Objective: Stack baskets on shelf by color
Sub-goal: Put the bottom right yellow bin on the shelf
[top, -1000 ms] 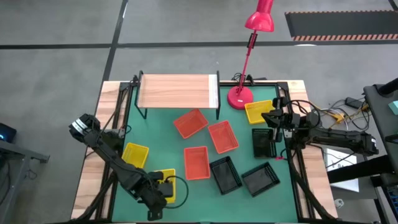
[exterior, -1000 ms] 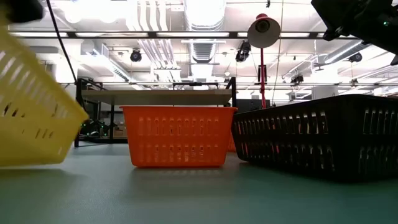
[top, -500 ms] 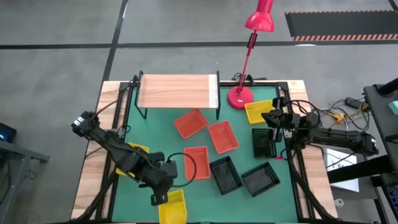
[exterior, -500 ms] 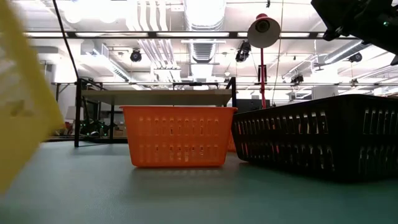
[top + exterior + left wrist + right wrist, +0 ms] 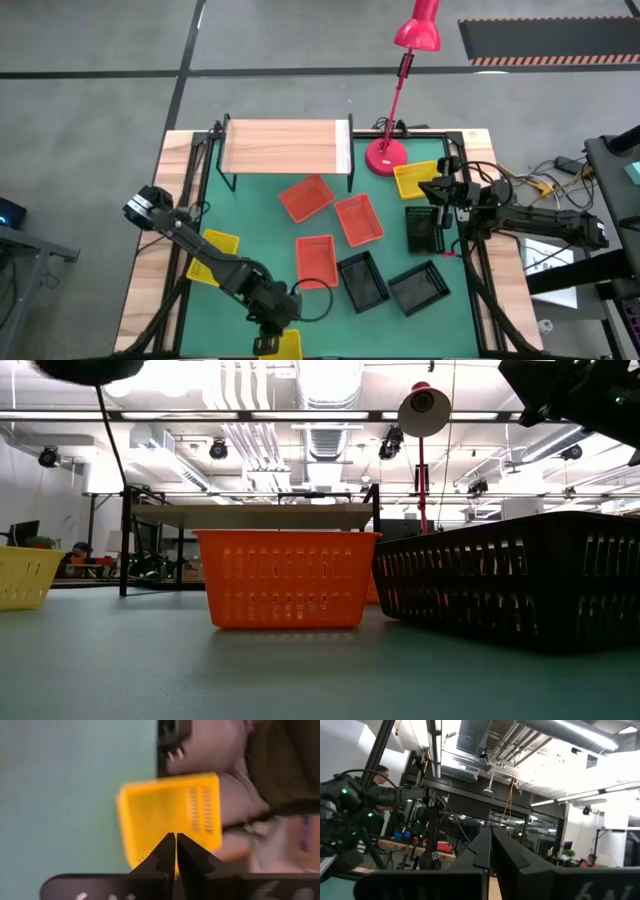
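Observation:
The robot's left gripper will release the yellow basket on the green table (image 5: 262,301) next to the nearest red-orange basket.
My left gripper (image 5: 268,338) is at the table's near edge, shut on a yellow basket (image 5: 284,346) that reaches past that edge. The other two yellow baskets rest flat on the table, one (image 5: 218,243) left beneath the arm, one (image 5: 414,178) at the right. Three red-orange baskets (image 5: 318,260) lie mid-table, with three black ones (image 5: 362,281) to their right. The shelf (image 5: 287,147) stands at the far side on its thin black legs. My right gripper (image 5: 441,196) waits shut above the table's right side, touching nothing. My left gripper pinches the yellow basket's side wall (image 5: 145,847) between its two shut fingers (image 5: 167,851), coming from above. The basket hangs lifted off the table, over its near edge, with its open side turned toward the wrist camera.
A pink desk lamp (image 5: 386,155) stands at the far right beside the shelf. In the low view a red-orange basket (image 5: 288,578) and a black one (image 5: 510,585) stand close ahead, a yellow one (image 5: 25,575) far left. Bare green table (image 5: 250,205) lies left of centre.
My left gripper has lifted the yellow basket off the table's near-left part and carried it toward the near edge and a little right. The basket tipped as it went and has swung out of the low view, uncovering the other yellow basket behind it.

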You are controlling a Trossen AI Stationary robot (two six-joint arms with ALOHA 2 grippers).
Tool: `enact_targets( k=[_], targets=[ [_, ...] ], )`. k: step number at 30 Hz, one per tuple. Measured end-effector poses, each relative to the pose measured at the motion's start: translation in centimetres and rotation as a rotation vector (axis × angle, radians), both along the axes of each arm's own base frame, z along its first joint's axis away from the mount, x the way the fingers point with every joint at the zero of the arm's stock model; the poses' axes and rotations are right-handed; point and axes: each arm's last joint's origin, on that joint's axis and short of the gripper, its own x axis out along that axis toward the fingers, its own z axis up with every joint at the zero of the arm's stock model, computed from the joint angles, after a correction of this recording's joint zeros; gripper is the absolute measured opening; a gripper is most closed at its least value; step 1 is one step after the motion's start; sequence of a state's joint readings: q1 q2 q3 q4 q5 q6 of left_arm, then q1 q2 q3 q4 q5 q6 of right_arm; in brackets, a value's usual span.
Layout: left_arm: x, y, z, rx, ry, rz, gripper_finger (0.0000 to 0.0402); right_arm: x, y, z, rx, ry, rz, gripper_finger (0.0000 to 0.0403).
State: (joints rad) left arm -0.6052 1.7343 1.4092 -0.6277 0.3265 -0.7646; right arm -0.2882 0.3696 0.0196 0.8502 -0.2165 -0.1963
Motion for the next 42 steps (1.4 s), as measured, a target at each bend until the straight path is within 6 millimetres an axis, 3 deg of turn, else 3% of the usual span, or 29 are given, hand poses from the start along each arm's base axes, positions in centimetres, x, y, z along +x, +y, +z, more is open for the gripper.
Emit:
enact_targets(
  k=[5, 13, 21, 24, 29, 33, 36, 42],
  targets=[
    [0.0, -1.0, -0.1, -0.068, -0.078, -0.007, 0.0, 0.0, 0.0, 0.0, -0.015, -0.001, -0.008, 0.0009],
    [-0.1, -1.0, -5.1, 0.016, -0.043, -0.043, 0.0, 0.0, 0.0, 0.0, -0.019, -0.002, -0.018, 0.0009],
    [-1.8, 1.2, -6.9, 0.222, 0.169, -0.032, 0.0, 0.0, 0.0, 0.0, -0.007, 0.002, -0.012, 0.0009],
    [-3.0, 3.1, -6.0, 0.41, 0.303, -0.005, 0.0, 0.0, 0.0, 0.0, -0.005, 0.002, -0.011, 0.0009],
    [-5.1, 5.8, -1.8, 0.603, 0.443, -0.015, 0.0, 0.0, 0.0, 0.0, 0.008, 0.002, -0.005, 0.0009],
    [-4.8, 5.6, 0.8, 0.494, 0.266, 0.042, 0.0, 0.0, 0.0, 0.0, 0.021, 0.002, 0.002, 0.0009],
    [-3.4, 4.8, 1.2, 0.371, 0.108, 0.132, 0.0, 0.0, 0.0, -0.1, 0.025, 0.006, 0.004, 0.0009],
    [-2.1, 4.0, 1.2, 0.193, 0.147, 0.41, 0.0, 0.2, -0.1, -0.5, 0.062, 0.051, 0.015, 0.0009]
  ],
)
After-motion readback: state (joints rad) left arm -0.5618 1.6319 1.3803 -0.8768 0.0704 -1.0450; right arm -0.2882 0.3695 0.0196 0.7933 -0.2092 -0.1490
